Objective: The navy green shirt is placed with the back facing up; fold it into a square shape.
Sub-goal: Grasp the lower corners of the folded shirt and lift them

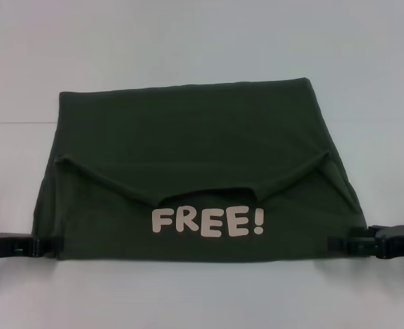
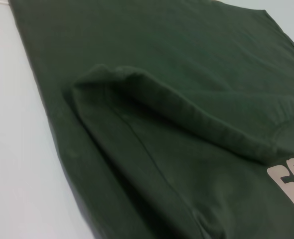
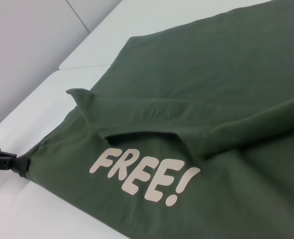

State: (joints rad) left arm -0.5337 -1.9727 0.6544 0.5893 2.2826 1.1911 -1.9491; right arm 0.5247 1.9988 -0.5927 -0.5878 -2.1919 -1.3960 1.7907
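The shirt lies far out with the robot's right gripper still open at its near right corner, so the robot should take hold of the cloth (image 1: 328,223) there and drag the shirt closer before folding.
The navy green shirt (image 1: 188,137) lies folded on the white table (image 1: 188,41) as a wide trapezoid. A folded-over layer nearest me shows the collar opening and a pale "FREE!" print (image 1: 207,222). My left gripper (image 1: 51,244) is shut on the shirt's near left corner. It also shows in the right wrist view (image 3: 22,164), pinching that corner. My right gripper (image 1: 340,243) is open at the near right corner. The left wrist view shows the shirt's folded shoulder edge, running to the collar. The right wrist view shows the shirt (image 3: 226,74) and its print (image 3: 144,177).
A seam in the table top (image 1: 17,123) runs from the left edge toward the shirt. Bare white table surrounds the shirt on all sides. A grey wall panel (image 3: 27,40) stands beyond the table's edge in the right wrist view.
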